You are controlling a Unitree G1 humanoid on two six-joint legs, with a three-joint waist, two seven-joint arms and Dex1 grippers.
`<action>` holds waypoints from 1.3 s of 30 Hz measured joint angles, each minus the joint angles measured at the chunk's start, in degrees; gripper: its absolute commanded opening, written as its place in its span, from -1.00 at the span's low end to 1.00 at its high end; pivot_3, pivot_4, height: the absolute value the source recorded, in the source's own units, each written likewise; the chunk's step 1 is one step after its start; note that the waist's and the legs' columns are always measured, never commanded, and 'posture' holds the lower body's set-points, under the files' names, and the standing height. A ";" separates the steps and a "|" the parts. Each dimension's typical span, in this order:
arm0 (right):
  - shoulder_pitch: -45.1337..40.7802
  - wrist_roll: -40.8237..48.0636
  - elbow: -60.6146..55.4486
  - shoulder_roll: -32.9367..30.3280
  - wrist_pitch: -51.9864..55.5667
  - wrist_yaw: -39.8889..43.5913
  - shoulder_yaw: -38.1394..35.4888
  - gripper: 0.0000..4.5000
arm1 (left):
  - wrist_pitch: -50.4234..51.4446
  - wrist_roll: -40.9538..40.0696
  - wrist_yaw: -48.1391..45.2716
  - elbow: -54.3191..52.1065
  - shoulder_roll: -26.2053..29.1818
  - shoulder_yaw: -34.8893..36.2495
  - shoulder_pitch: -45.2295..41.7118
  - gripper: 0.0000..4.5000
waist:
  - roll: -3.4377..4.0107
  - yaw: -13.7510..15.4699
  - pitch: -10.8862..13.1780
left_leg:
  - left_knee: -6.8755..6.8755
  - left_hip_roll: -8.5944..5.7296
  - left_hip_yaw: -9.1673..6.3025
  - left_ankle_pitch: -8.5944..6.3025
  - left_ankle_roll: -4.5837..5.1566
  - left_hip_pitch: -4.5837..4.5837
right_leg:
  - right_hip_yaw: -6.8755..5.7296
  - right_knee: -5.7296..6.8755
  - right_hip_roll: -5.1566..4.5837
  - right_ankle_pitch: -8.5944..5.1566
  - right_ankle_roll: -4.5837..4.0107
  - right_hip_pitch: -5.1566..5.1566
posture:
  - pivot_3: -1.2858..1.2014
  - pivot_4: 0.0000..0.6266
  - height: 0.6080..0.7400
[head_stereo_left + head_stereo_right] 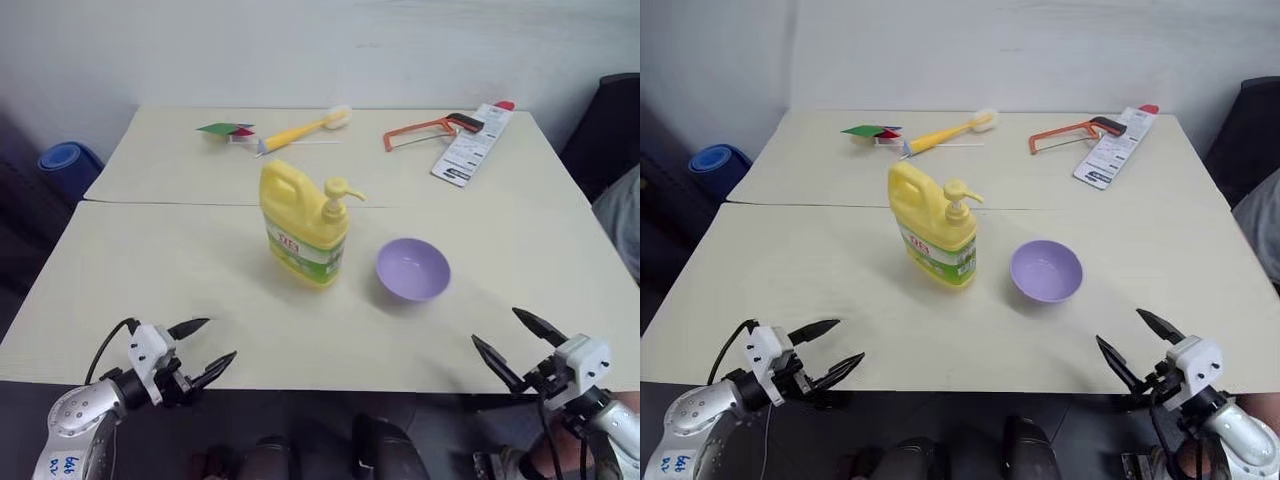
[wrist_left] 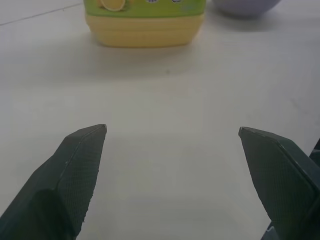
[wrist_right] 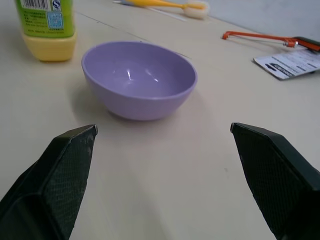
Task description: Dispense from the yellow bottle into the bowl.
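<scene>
My left gripper will shut just above the pump top [image 1: 336,186] of the yellow bottle, because its closed fingers should push the pump down.
The yellow bottle [image 1: 303,224] stands upright in the middle of the table, its pump spout turned toward the bowl [image 1: 412,269], a lavender one just to its right and empty. Its base also appears in the left wrist view as yellow bottle [image 2: 144,24]. The bowl [image 3: 139,78] lies straight ahead of my right gripper. My left gripper [image 1: 205,348] hovers open at the table's near left edge, well short of the bottle. Over the near right edge my right gripper [image 1: 517,346] is open too, with nothing between its fingers.
At the far side of the table [image 1: 150,270] lie a yellow-handled brush [image 1: 300,129], a small green and red item [image 1: 227,129], an orange hacksaw [image 1: 430,129] and a printed card [image 1: 472,146]. A blue roll [image 1: 68,162] sits off the table's left. A seam crosses the table behind the bottle.
</scene>
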 measured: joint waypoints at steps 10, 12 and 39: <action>-9.00 2.04 -13.61 -7.10 18.34 0.56 8.15 0.98 | 19.14 -17.14 -5.32 -10.08 9.71 1.81 -12.35 1.00 | 0.04 -0.28 -0.02 | 0.06 0.03 -0.03 0.04 -0.11 0.01 | 0.00 0.39 0.05 -0.02 -0.03 -0.03 | 0.03 -0.52 1.00; -12.57 0.94 -15.08 -7.77 23.09 -0.62 11.28 0.98 | 21.80 -18.60 -7.16 -11.04 11.43 1.58 -14.50 1.00 | 0.06 -0.26 -0.01 | 0.05 0.01 -0.01 0.05 -0.12 -0.01 | -0.02 0.37 0.11 -0.02 -0.03 -0.04 | 0.03 -0.52 1.00; -33.39 -12.95 -4.56 -2.51 42.53 -6.14 28.62 0.82 | 22.01 -14.22 -11.17 -14.05 9.08 -4.51 -18.37 1.00 | 0.04 -0.30 0.00 | 0.11 -0.04 0.01 0.10 -0.11 -0.14 | -0.43 0.30 0.45 -0.01 -0.01 -0.06 | 0.03 -0.52 1.00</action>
